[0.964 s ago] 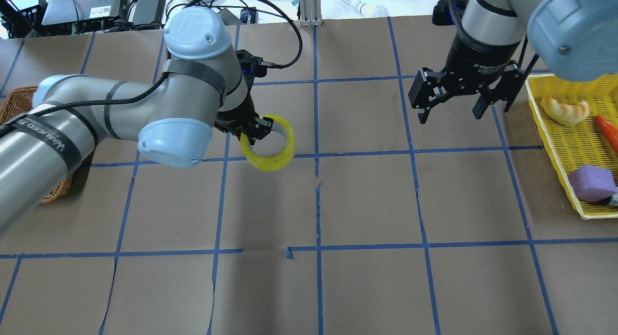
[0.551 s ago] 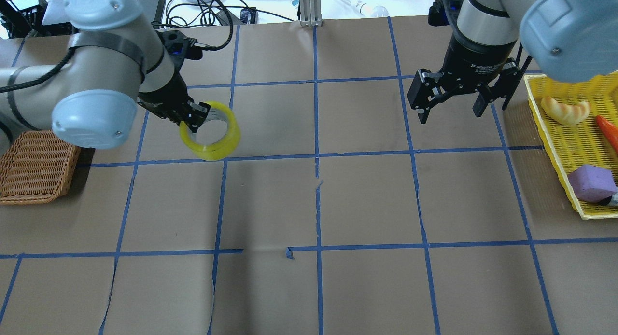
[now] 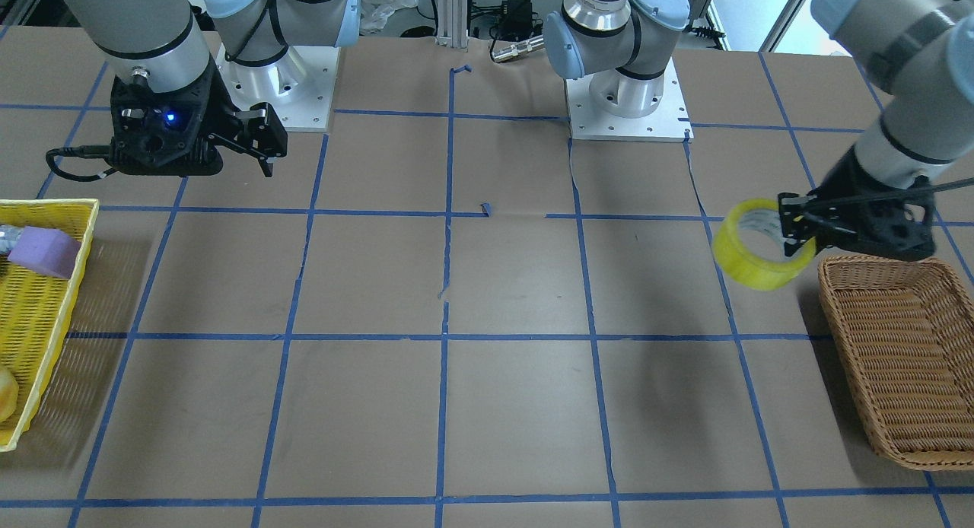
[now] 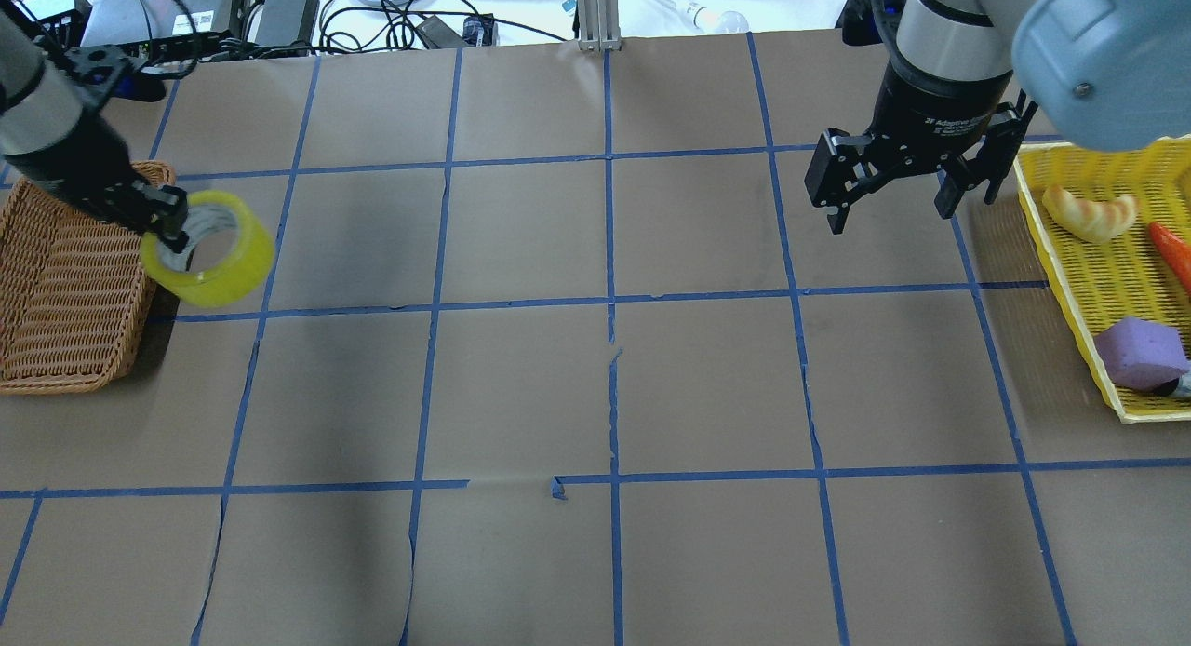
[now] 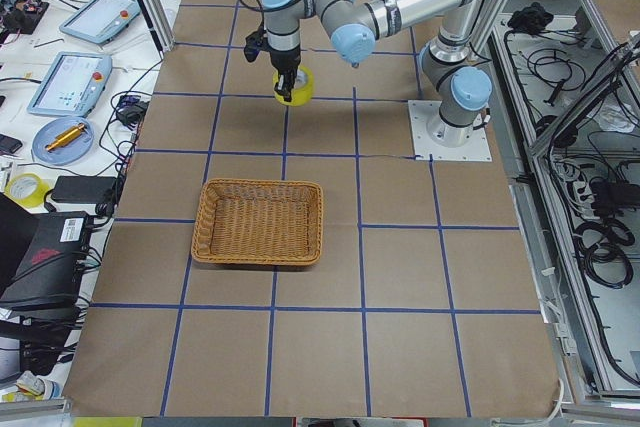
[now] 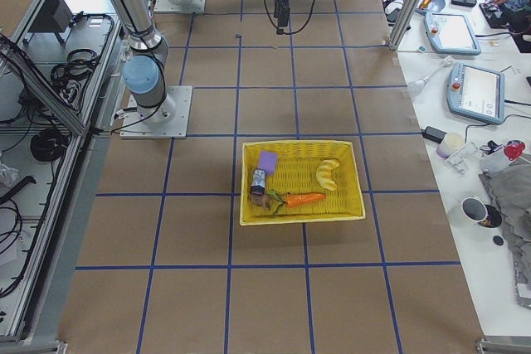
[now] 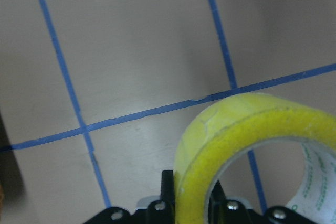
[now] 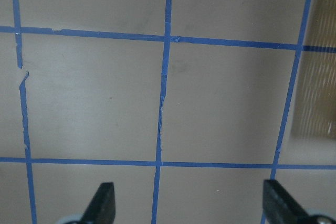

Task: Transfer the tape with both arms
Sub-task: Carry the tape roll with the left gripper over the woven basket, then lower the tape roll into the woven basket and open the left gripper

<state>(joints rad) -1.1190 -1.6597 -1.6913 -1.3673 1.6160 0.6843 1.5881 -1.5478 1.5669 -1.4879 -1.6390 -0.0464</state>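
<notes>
Next, I carry on with my left gripper until I can let go of the tape inside the wicker basket (image 3: 931,349).
The tape (image 4: 212,250) is a translucent yellow roll with a white core. My left gripper (image 4: 169,229) is shut on its rim and holds it in the air beside the wicker basket (image 4: 65,283). The tape shows in the front view (image 3: 755,245), the left exterior view (image 5: 295,86) and the left wrist view (image 7: 252,150). My right gripper (image 4: 893,195) is open and empty, hanging above the table at the far right, next to the yellow tray (image 4: 1107,283). In the right wrist view its fingertips (image 8: 102,200) stand wide apart.
The yellow tray holds a purple foam block (image 4: 1140,351), a pale rounded object (image 4: 1089,213) and an orange item (image 4: 1174,255). The wicker basket (image 3: 898,353) sits at the table's left end. Cables and devices (image 4: 279,13) line the far edge.
My left arm has swung left with the tape, from near the table's middle to the wicker basket's edge. The right gripper has shifted only slightly and stays open.
</notes>
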